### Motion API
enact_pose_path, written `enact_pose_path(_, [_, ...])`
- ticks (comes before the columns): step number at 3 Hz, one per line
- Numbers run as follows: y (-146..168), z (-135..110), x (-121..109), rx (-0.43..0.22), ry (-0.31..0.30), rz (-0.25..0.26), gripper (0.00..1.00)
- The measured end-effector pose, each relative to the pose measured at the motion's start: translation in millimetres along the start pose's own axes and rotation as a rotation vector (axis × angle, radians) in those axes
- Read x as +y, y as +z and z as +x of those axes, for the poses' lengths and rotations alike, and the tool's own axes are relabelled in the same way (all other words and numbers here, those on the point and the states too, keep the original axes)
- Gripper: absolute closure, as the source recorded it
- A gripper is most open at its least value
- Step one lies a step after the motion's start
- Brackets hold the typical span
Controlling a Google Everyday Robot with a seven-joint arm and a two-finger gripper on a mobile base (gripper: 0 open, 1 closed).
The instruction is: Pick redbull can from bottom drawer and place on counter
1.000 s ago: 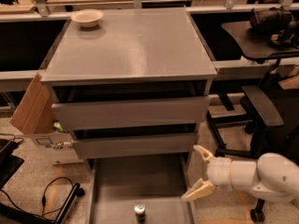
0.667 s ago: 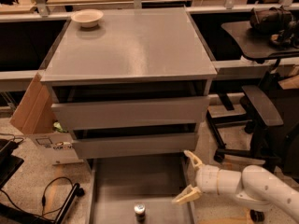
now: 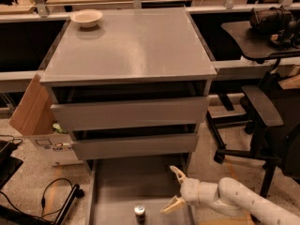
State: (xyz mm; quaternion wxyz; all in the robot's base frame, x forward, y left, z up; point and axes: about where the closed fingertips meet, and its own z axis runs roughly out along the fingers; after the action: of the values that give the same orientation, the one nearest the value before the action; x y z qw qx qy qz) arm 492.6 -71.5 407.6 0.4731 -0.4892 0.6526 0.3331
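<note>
My gripper is to close around the upper body (image 3: 140, 215) of the redbull can, just below the shiny top of the can, in the bottom drawer.
The redbull can (image 3: 139, 213) stands upright on the floor of the pulled-out bottom drawer (image 3: 117, 182), near the lower edge of the view, with its shiny top showing. My gripper (image 3: 173, 189) is open, its two cream fingers spread, just right of the can and above the drawer's right side. The white arm reaches in from the lower right. The grey counter (image 3: 131, 46) is the cabinet's top, far above the can.
A shallow cream bowl (image 3: 86, 18) sits on the counter's back left corner. Two closed drawer fronts (image 3: 131, 114) are above the open drawer. A cardboard box (image 3: 35, 111) leans at the left, cables lie on the floor, and a black chair (image 3: 258, 111) stands at the right.
My gripper has moved left and down, from beside the drawer's right wall to over the drawer near the can. The can has not moved.
</note>
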Motion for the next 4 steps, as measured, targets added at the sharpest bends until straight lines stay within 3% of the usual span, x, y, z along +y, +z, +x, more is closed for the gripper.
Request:
enact_pose_path(1, [17, 34, 12, -0.012, 0.054, -0.01, 0.0])
enact_pose_path(3, [34, 54, 12, -0.035, 0.075, -0.012, 0.0])
enact_pose_path(4, [62, 81, 11, -0.062, 0.047, -0.04, 0.0])
